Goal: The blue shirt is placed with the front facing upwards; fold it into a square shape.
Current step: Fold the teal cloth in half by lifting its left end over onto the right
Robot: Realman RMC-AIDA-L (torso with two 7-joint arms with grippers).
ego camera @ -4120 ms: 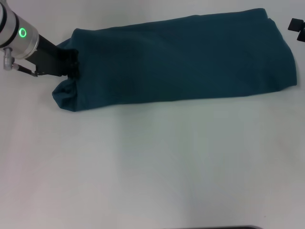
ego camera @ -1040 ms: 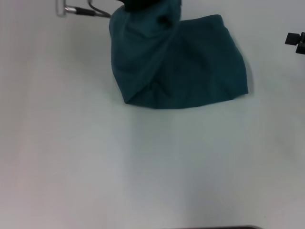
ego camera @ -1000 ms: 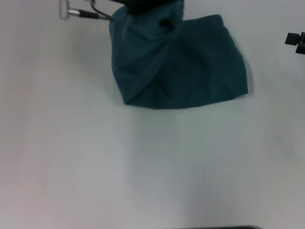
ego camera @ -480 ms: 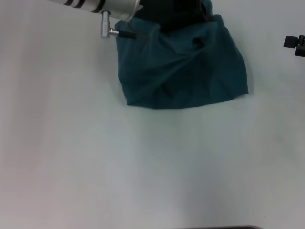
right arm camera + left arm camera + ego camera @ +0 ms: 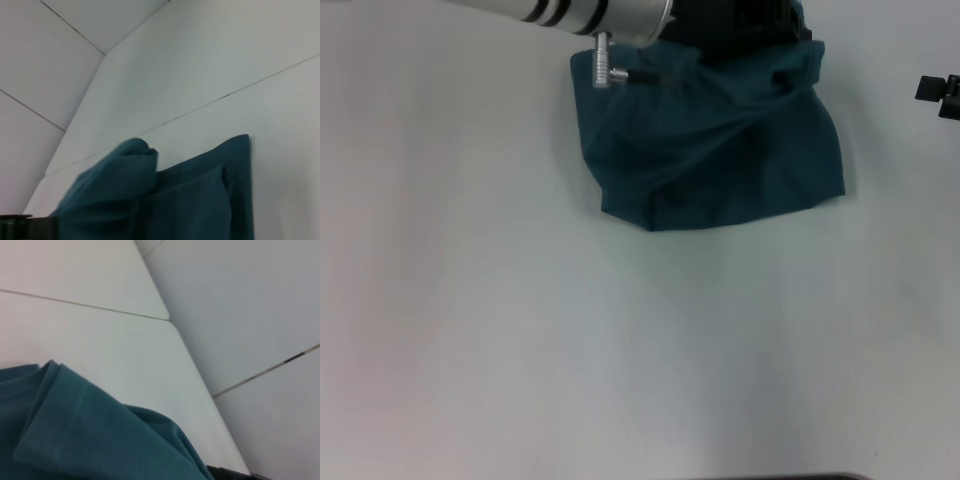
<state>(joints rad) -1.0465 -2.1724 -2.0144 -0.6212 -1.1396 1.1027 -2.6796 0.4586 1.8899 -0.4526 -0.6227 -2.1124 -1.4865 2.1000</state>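
My left gripper is going to let go of the raised cloth, now hanging in taut folds, over the blue shirt's far corner (image 5: 841, 170) on the side facing my right gripper.
The blue shirt (image 5: 720, 160) lies bunched at the far middle of the white table (image 5: 620, 350), its left end lifted and drawn over the rest. No lettering shows. My left gripper (image 5: 745, 20) is at the top edge over the shirt's far side, shut on the raised cloth, which hangs from it in taut folds. The left wrist view shows a hemmed edge of the blue shirt (image 5: 75, 440) close below the camera. In the right wrist view the blue shirt (image 5: 195, 200) lies with a raised lump on one side. My right gripper (image 5: 940, 90) sits parked at the right edge.
The left arm's silver wrist (image 5: 590, 12), with a small plug sticking out (image 5: 605, 68), crosses the top of the head view above the shirt's left edge. Table seams (image 5: 200, 107) run behind the shirt.
The left arm has carried the shirt's lifted end further to the right, over the part lying flat. The shirt's left edge has slid right. The right arm has not moved.
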